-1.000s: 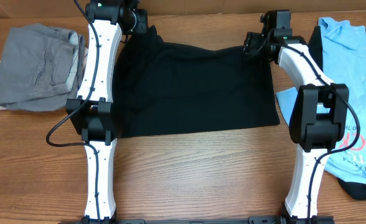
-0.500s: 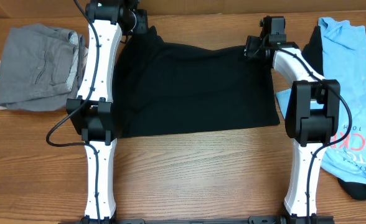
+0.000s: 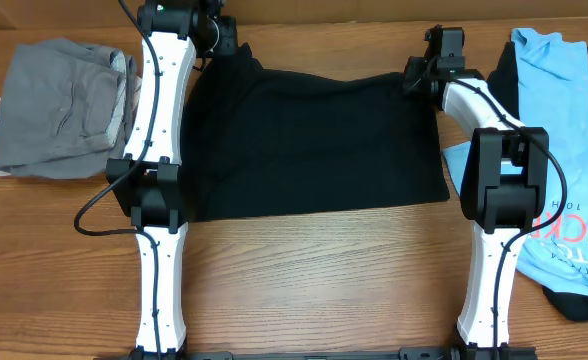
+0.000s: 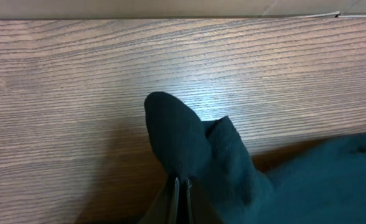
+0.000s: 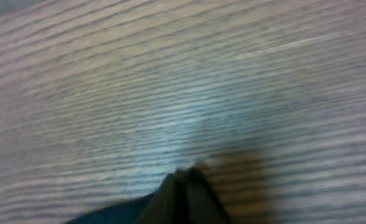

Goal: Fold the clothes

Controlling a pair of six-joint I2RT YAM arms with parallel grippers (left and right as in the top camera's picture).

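Observation:
Next, my left gripper lets go of the bunched fold on the black garment's near half (image 3: 215,170), toward the grey garment.
A black garment (image 3: 314,140) lies spread flat on the wooden table between my two arms. My left gripper (image 3: 224,42) sits at its far left corner, shut on a bunched fold of the black cloth (image 4: 177,130); the fingertips (image 4: 183,182) are pressed together with fabric rising out of them. My right gripper (image 3: 414,75) is at the far right corner. In the blurred right wrist view its jaws (image 5: 188,173) are closed, and the dark cloth (image 5: 108,214) trails off to the lower left from them.
A folded grey garment (image 3: 64,105) lies at the left edge. A light blue printed T-shirt (image 3: 564,150) lies on another dark garment (image 3: 579,300) at the right. The table's back edge runs just beyond both grippers.
My right gripper has shifted slightly right along the garment's far edge and closed its jaws at the corner. The left gripper and its corner have stayed put.

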